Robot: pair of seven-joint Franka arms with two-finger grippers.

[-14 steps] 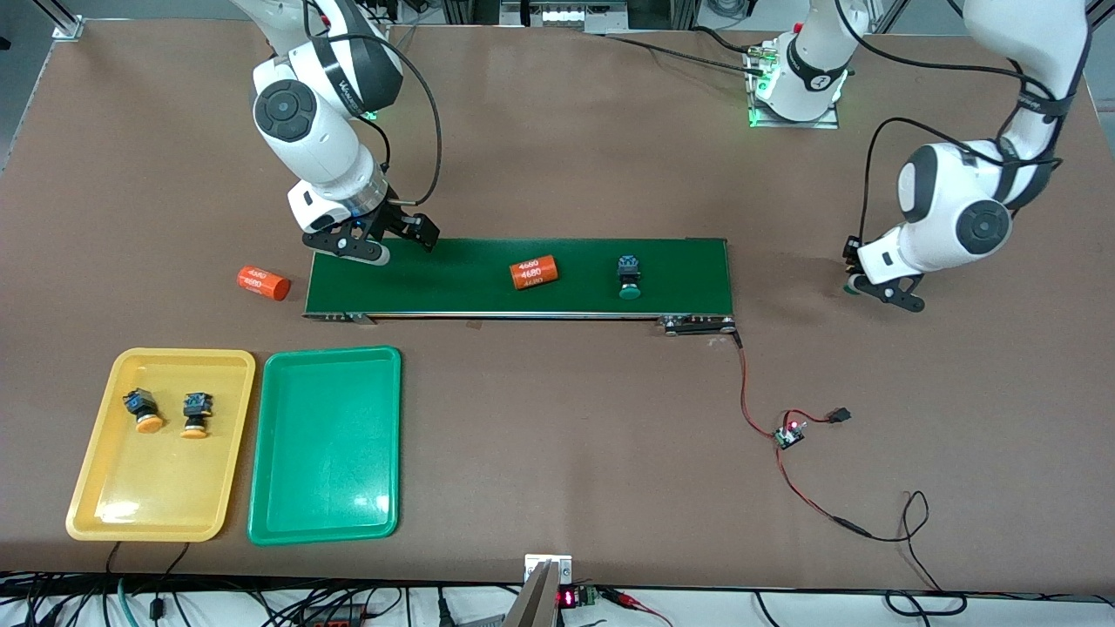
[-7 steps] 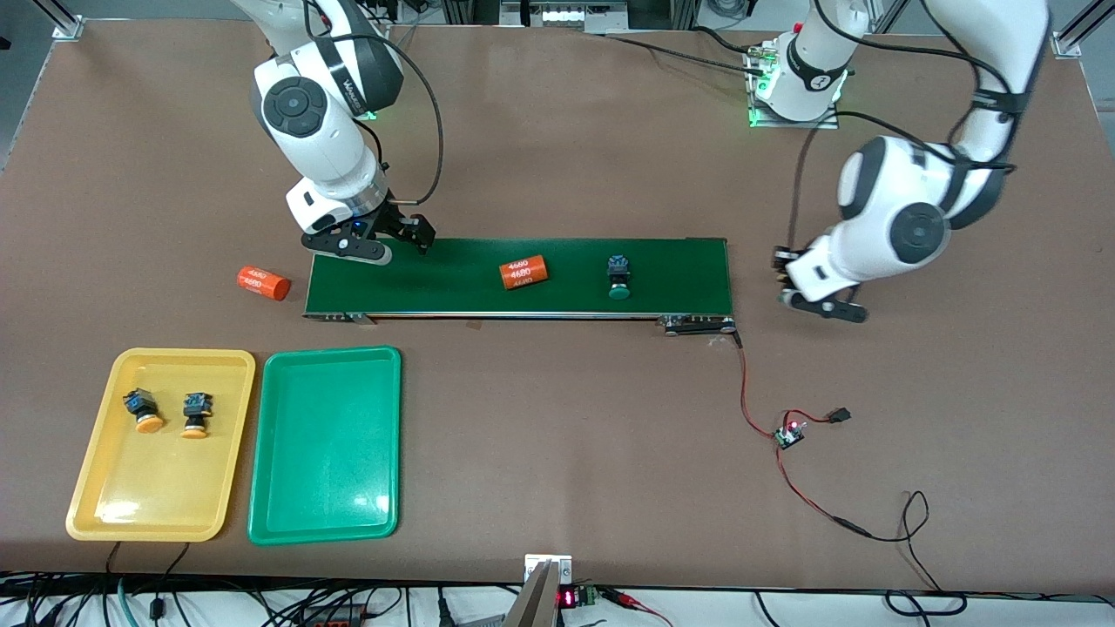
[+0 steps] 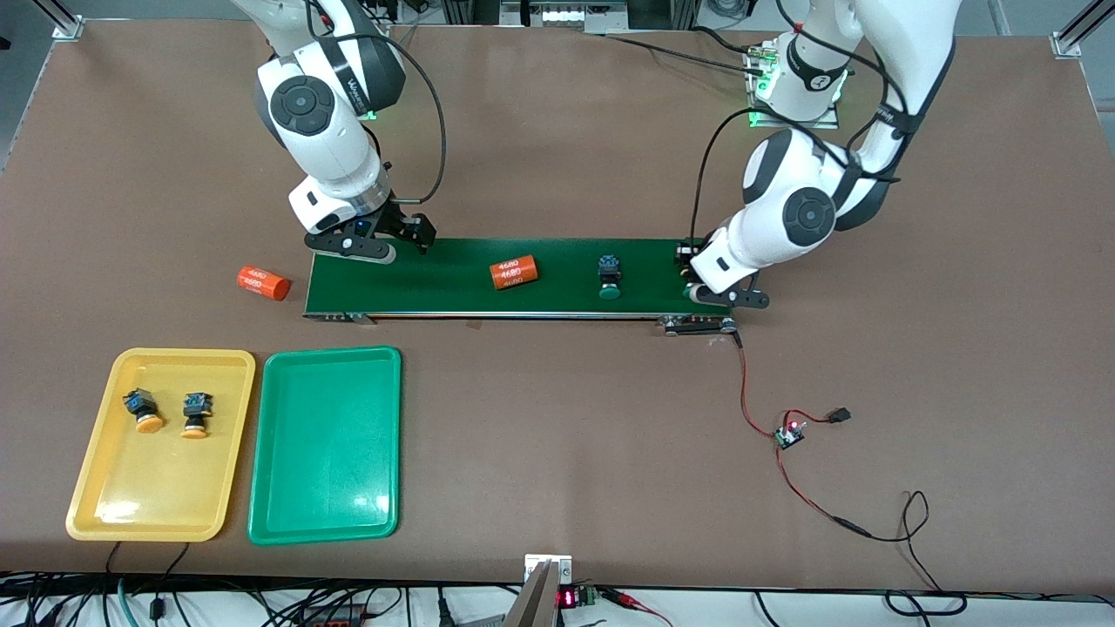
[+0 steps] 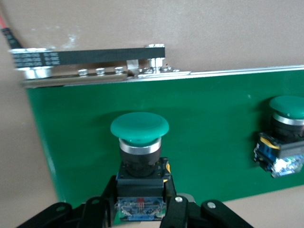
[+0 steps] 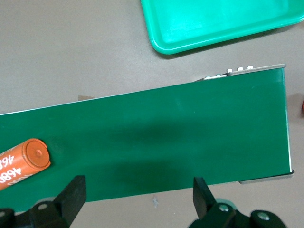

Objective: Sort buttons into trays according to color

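Note:
My right gripper is to grab next the blue end (image 3: 608, 265) of the green button that is lying on the conveyor belt near the orange cylinder.
My left gripper (image 3: 707, 287) is shut on a green button (image 4: 140, 156) by its dark body and holds it over the end of the conveyor belt (image 3: 435, 279) toward the left arm; my hand mostly hides this button in the front view. A second green button (image 3: 610, 279) lies on the belt and also shows in the left wrist view (image 4: 285, 137). Two yellow-orange buttons (image 3: 144, 411) (image 3: 196, 414) lie in the yellow tray (image 3: 104, 505). The green tray (image 3: 322, 470) beside it holds nothing. My right gripper (image 3: 402, 242) is open and empty over the belt's other end (image 5: 137, 194).
An orange cylinder (image 3: 512, 273) lies on the belt between the two grippers and shows in the right wrist view (image 5: 23, 161). Another orange cylinder (image 3: 262, 283) lies on the table off the belt's end. A small circuit board with red wires (image 3: 791, 433) lies nearer the camera.
My left arm has swung in from the bare table to the belt's end with the green button. The belt's cylinder and green button have drifted toward the right arm's end. My right gripper has barely moved.

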